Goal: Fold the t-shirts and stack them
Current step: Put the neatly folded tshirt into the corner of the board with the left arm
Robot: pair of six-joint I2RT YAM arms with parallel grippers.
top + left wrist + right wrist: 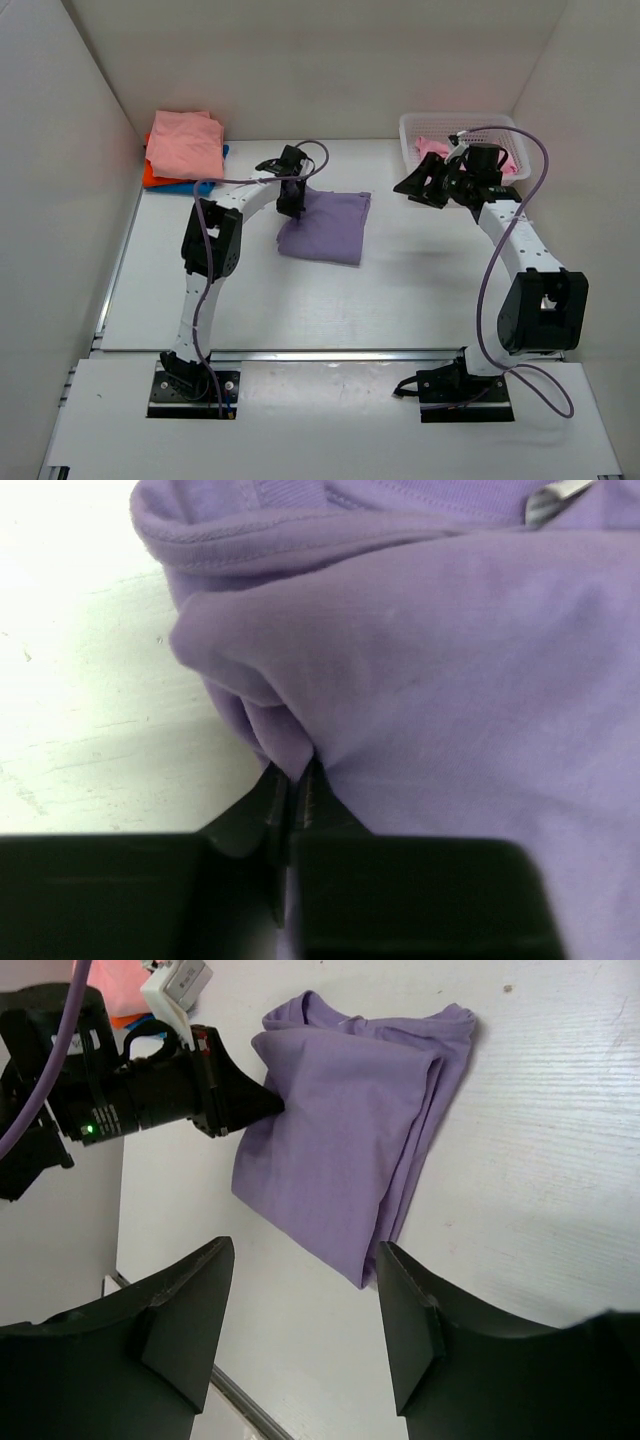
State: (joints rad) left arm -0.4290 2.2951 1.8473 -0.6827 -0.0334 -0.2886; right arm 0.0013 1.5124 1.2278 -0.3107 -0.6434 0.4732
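I will release the lavender-purple t-shirt from my left gripper atop the salmon-pink shirt (196, 147) at the back corner. The lavender-purple t-shirt now lies folded at the table's centre.
The lavender-purple t-shirt (325, 228) lies folded on the white table at centre. It also shows in the left wrist view (450, 660) and the right wrist view (350, 1130). My left gripper (292, 205) is shut on a pinch of cloth at the shirt's left edge (295, 780). It shows as a black cone in the right wrist view (245, 1102). My right gripper (415, 188) is open and empty, held above the table to the right of the shirt (305, 1250). A stack at the back left holds a salmon-pink shirt (185, 140) over an orange-red one (150, 174) and a blue one (192, 187).
A white mesh basket (505, 135) stands at the back right with a brighter pink shirt (432, 147) in it, just behind my right wrist. White walls close in the left, back and right. A metal rail (330, 354) runs along the table's near edge.
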